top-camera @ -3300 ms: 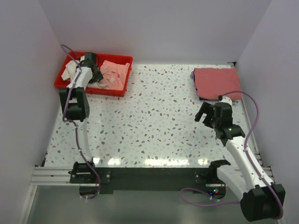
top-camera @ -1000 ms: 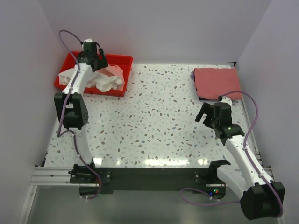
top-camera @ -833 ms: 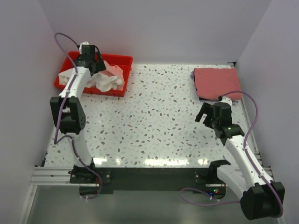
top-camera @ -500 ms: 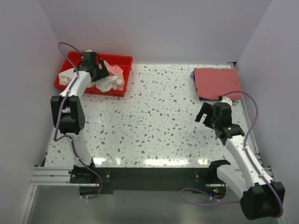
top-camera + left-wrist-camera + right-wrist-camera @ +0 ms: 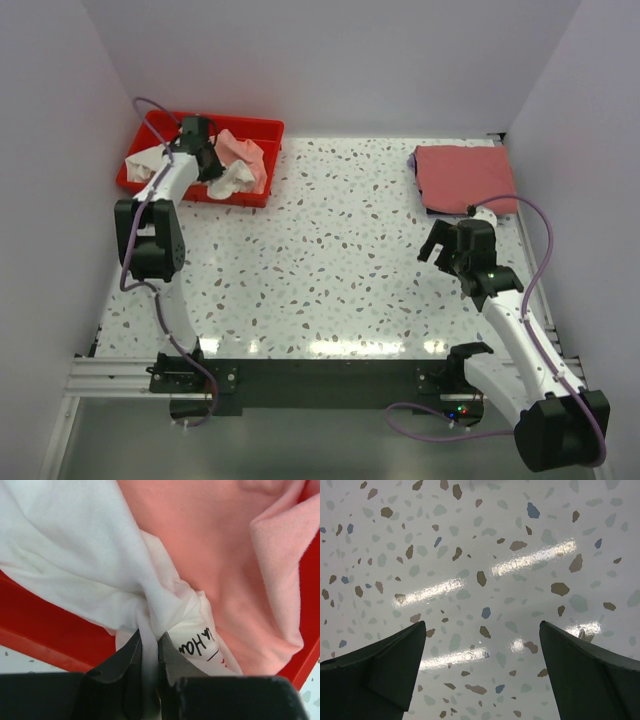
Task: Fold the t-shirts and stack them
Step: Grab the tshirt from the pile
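Next, my left gripper lets go of the white t-shirt on the speckled tabletop (image 5: 326,262) between the red tray and my right gripper.
A white t-shirt (image 5: 75,555) lies bunched in the red tray (image 5: 255,190), partly over a pale pink t-shirt (image 5: 220,555). My left gripper (image 5: 149,645) is shut on a gathered fold of the white cloth, beside a patch with black handwriting (image 5: 197,642). From above, the left gripper (image 5: 210,160) sits over the tray with white cloth (image 5: 232,180) bunched beside it and pink cloth (image 5: 240,148) behind. A dusty-red t-shirt (image 5: 462,176) lies folded at the far right of the table. My right gripper (image 5: 482,635) hangs open over bare tabletop, nothing between its fingers.
The red tray stands at the table's far left corner, its wall (image 5: 45,635) close under the left gripper. The speckled tabletop (image 5: 340,250) stretches between tray and folded shirt. Grey walls close in on both sides. The right arm (image 5: 500,300) reaches in from the near right.
The left gripper has shifted over the tray and closed on the white t-shirt. The right arm has not moved.
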Controlling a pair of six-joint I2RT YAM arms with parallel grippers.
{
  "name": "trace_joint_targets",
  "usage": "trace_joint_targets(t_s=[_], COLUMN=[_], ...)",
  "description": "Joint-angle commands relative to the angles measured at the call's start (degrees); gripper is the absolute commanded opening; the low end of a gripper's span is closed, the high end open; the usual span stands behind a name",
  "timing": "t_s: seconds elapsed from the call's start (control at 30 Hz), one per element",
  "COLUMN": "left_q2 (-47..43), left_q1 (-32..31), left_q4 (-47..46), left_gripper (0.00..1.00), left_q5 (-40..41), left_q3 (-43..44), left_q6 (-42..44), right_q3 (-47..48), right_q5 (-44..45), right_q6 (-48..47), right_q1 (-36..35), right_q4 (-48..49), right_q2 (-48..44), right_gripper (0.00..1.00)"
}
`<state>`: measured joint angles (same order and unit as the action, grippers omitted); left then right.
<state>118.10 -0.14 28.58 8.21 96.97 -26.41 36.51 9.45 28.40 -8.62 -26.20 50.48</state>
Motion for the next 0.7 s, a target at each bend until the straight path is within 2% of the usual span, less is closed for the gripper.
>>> trace_joint_targets(t_s=[0.0, 0.07, 0.27, 0.37, 0.5, 0.6, 0.67], left_q2=[-6.57, -8.59, -15.26, -19.04, -24.66, -31.07, -33.19], left_q1=[0.14, 0.14, 0.14, 0.14, 0.14, -2.83, -8.01], left_q4=[-0.37, -0.02, -0.62, -1.68, -3.78, -6.6, -7.57], left_gripper=[0.07, 0.0, 0.0, 0.0, 0.0, 0.0, 0.0], left_q5=[1.9, 2.08, 2.34, 0.24, -6.42, -11.61, -11.72], left_q3=[3.84, 5.24, 9.64, 11.13, 10.79, 6.93, 5.96], left_q6=[0.05, -0.04, 0.92, 2.07, 1.81, 2.77, 4.87], right_q3=[0.93, 0.93, 0.93, 0.93, 0.75, 0.58, 0.67], right_q5=[0.57, 0.57, 0.39, 0.39, 0.48, 0.22, 0.13], right_q6=[-0.19, -0.1, -0.1, -0.1, -0.1, -0.28, -0.28], right_q1=[-0.08, 0.01, 0.01, 0.01, -0.08, -0.08, -0.08], right_q4=[0.09, 0.09, 0.09, 0.09, 0.27, 0.62, 0.62], right_q2=[-0.47, -0.56, -0.64, -0.91, -1.52, -1.44, -1.44], right_gripper=[0.99, 0.99, 0.99, 0.99, 0.99, 0.99, 0.99])
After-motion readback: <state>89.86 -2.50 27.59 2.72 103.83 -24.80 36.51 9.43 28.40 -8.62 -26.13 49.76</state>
